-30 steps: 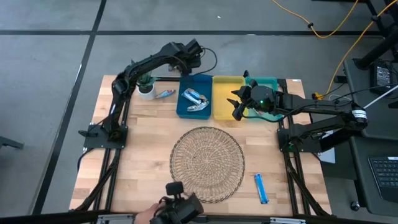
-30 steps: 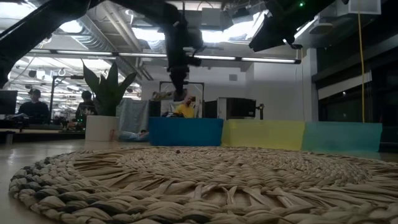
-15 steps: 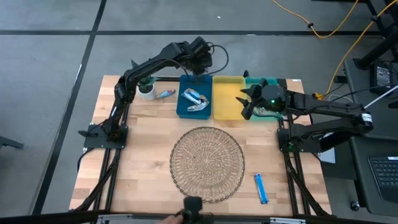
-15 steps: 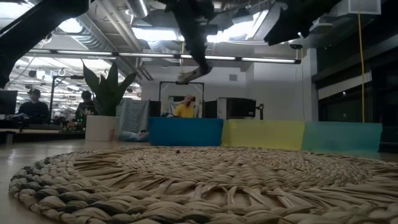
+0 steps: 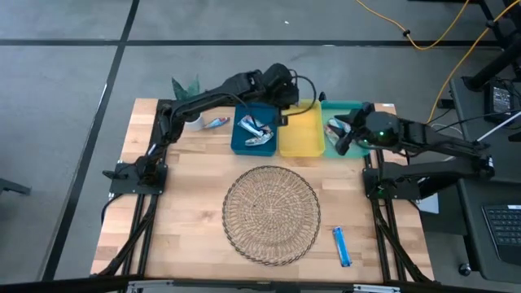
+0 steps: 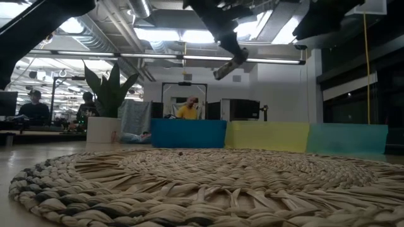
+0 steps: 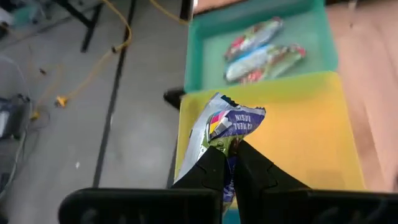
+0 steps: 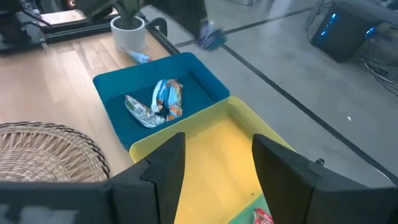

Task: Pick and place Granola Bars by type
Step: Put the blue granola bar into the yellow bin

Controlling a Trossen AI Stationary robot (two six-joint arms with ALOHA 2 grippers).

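Note:
Next, my left gripper sets the silver-white granola bar down inside the yellow tray (image 5: 303, 146) (image 7: 316, 154), near the tray's wicker mat side. The bar is still held above the yellow tray.
My left gripper (image 7: 227, 167) is shut on a silver-white granola bar (image 7: 231, 119) above the yellow tray (image 7: 311, 137); in the high view it (image 5: 285, 96) hangs over the seam between the blue tray (image 5: 241, 145) and the yellow tray (image 5: 301, 134). My right gripper (image 8: 214, 160) is open and hovers over the teal tray (image 5: 352, 107). Two red-green bars (image 7: 264, 53) lie in the teal tray, and several bars (image 8: 155, 102) lie in the blue tray. One blue bar (image 5: 342, 247) lies on the table near the right front, another (image 5: 216, 123) beside the plant pot. My left gripper pinches the silver-white bar's crumpled lower end (image 7: 219, 142) between its two fingers. The bar is lifted clear and sticks out past the fingertips over the yellow tray; in the low view it (image 6: 228, 65) hangs tilted high above the trays.
A round wicker mat (image 5: 271, 213) covers the middle of the table. A white pot with a green plant (image 5: 189, 114) stands at the far left by the blue tray. Bare wood lies to the left and right of the mat.
My left gripper has carried the silver-white bar from above the blue tray's far edge toward the table's right, to the yellow tray. My right gripper has drawn back rightward from the yellow tray to the teal one. A hand with a dark object has left the near edge.

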